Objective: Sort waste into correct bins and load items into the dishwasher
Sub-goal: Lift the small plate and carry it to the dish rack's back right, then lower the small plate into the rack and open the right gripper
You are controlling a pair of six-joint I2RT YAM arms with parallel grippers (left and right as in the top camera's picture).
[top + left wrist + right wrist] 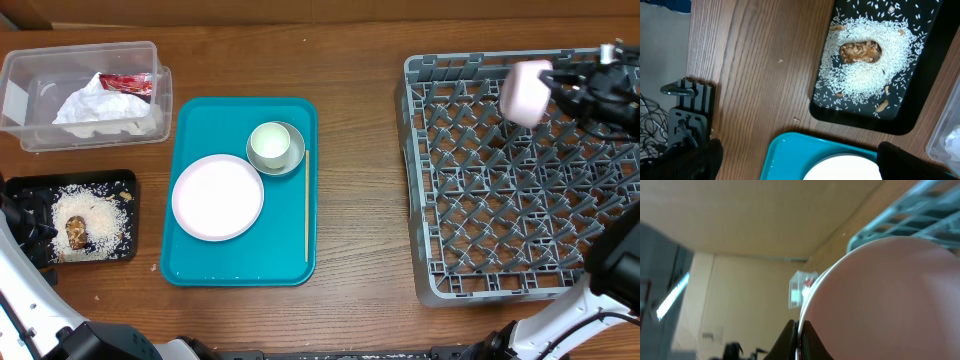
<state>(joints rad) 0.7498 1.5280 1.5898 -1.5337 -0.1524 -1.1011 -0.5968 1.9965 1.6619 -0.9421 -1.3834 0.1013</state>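
Next, I let go of the small pale pink bowl with my right gripper on the grey dishwasher rack's middle wires [566,155], away from the teal tray.
My right gripper [557,92] is shut on the rim of the small pale pink bowl [526,92], holding it on edge above the back of the grey dishwasher rack [412,180]. In the right wrist view the fingertips [790,339] pinch the pink bowl's [890,295] edge. The large plate [217,197], the greyish bowl [275,146] and the thin wooden stick [306,205] lie on the teal tray [290,255]. My left gripper [802,165] is open over the tray's corner [790,155], with nothing between its fingers. The black tray of rice [845,171] lies below it.
The clear tub [30,100] at the back left holds the white napkin [95,108] and the red wrapper [127,83]. The black tray [20,190] at the front left holds rice scraps [100,212] and a brown lump [76,232]. The lump [860,51] also shows in the left wrist view.
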